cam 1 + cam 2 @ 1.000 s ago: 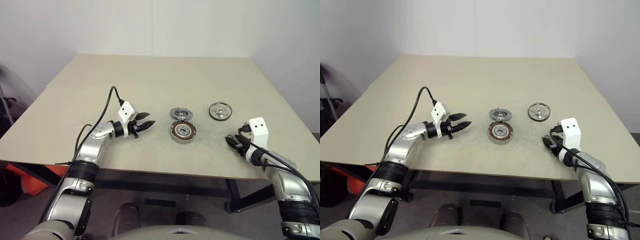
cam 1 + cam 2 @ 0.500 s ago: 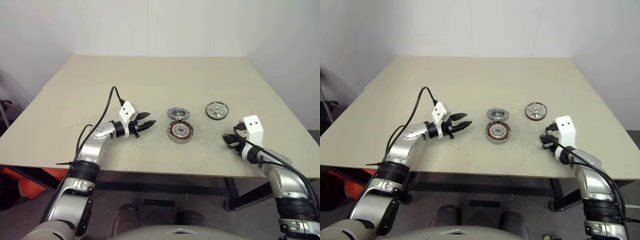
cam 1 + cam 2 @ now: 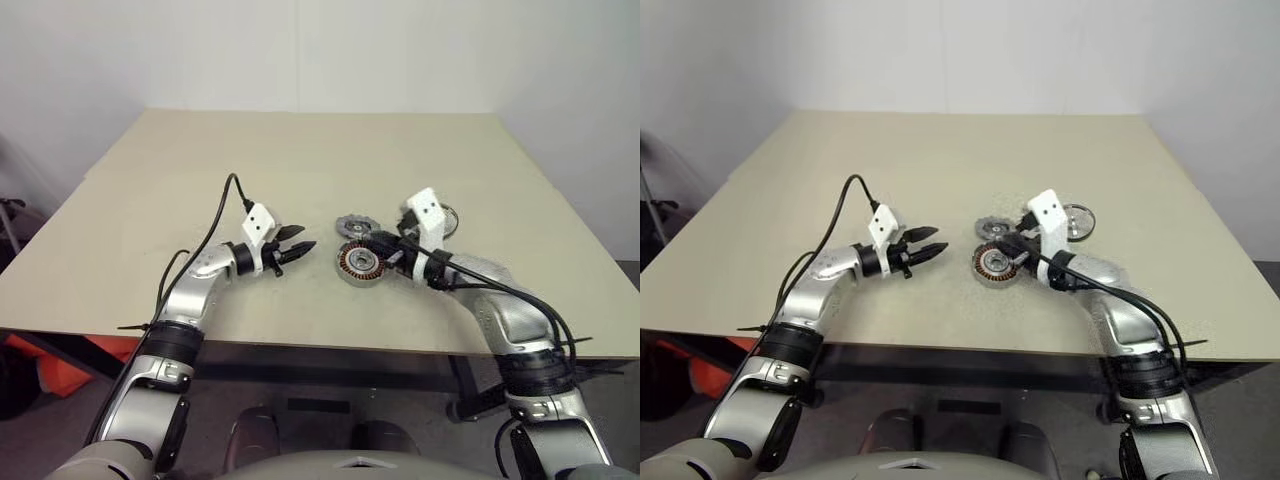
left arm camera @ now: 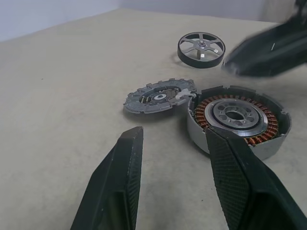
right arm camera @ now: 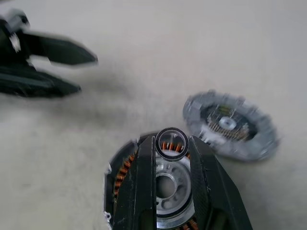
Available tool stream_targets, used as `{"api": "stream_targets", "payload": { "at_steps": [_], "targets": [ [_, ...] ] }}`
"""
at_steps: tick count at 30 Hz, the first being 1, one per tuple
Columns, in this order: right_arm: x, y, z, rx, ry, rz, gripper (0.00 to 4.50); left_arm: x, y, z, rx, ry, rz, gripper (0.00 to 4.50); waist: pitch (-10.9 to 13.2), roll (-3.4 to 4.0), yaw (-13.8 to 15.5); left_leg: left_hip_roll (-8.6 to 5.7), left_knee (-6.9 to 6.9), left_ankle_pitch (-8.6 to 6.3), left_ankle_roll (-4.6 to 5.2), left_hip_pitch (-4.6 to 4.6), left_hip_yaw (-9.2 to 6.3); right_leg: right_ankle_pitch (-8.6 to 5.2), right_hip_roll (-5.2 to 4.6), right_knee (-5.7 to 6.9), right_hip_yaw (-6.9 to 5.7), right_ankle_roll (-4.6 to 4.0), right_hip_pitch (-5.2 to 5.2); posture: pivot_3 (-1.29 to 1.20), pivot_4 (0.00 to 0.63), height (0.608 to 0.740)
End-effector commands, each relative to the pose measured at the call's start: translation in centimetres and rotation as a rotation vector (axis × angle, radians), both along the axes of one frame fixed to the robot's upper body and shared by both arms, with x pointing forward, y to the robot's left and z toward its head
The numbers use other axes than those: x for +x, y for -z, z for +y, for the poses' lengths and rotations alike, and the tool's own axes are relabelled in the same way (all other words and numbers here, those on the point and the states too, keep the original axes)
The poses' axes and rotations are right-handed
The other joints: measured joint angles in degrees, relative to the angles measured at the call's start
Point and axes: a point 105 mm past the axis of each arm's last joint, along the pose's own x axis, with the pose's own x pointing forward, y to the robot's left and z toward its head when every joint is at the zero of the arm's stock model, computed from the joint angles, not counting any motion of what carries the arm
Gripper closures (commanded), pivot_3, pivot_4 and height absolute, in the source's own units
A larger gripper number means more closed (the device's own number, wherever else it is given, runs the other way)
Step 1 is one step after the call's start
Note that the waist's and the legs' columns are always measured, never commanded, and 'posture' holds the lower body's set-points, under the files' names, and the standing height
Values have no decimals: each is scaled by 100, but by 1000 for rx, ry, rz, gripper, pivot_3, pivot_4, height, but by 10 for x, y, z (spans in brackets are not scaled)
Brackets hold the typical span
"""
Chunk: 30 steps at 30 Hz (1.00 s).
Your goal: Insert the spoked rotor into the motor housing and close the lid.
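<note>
The small ring, now hanging over the housing, will be let go by my right gripper in the central hole of the motor housing [image 3: 362, 261] [image 5: 166, 187], inside the copper windings.
The motor housing [image 3: 362, 263], a grey cup with copper windings, sits mid-table. The lid [image 3: 359, 227], a notched grey disc, lies flat just behind it, touching its rim. Further right rests the spoked rotor [image 4: 201, 49], shiny and flat on the table, partly behind my right wrist in the eye views. My left gripper [image 3: 300, 243] hovers open and empty to the left of the housing. My right gripper [image 3: 375, 243] hangs over the housing [image 5: 117, 184], its fingers shut on a small ring [image 5: 171, 130] at their tips.
The beige table [image 3: 300, 150] stretches bare behind and to the left of the parts. A black cable loops off my left wrist. The table's front edge runs close below both arms.
My right arm has swung left from the table's right front edge to above the housing, and its fingers have narrowed. The left arm has stayed still.
</note>
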Motion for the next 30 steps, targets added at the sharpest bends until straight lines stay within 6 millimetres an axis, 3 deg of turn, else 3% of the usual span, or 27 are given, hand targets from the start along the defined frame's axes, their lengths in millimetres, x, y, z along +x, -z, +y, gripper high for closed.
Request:
{"api": "stream_targets", "payload": {
  "at_steps": [1, 10, 23, 30],
  "targets": [
    [4, -3, 7, -11, -22, -25, 3859, 3, -17, 1, -9, -9, -64, 2306, 0, 0, -3, 0, -1, 0, 0, -1, 0, 0, 0, 0, 0, -1, -2, 0, 0, 740],
    [-5, 14, 4, -61, -37, 16, 3859, 2, -15, 9, 3, -36, -62, 2306, 0, 0, -2, 0, -3, 6, -10, -28, 0, 10, 2, 2, 2, -19, -30, 0, 0, 740],
    [-5, 20, -1, -78, -33, 30, 3859, 3, -15, 8, 13, -36, -68, 2306, 0, 0, -4, 2, -2, 7, -10, -25, 0, 5, 2, 6, 2, -8, -29, 0, 0, 740],
    [-7, 7, 5, -70, -73, -23, 1459, 4, -13, 12, 20, -49, -66, 2306, 0, 0, -5, 2, -2, 6, -10, -25, 0, 8, 2, 6, 2, -13, -29, 0, 0, 740]
  ]
}}
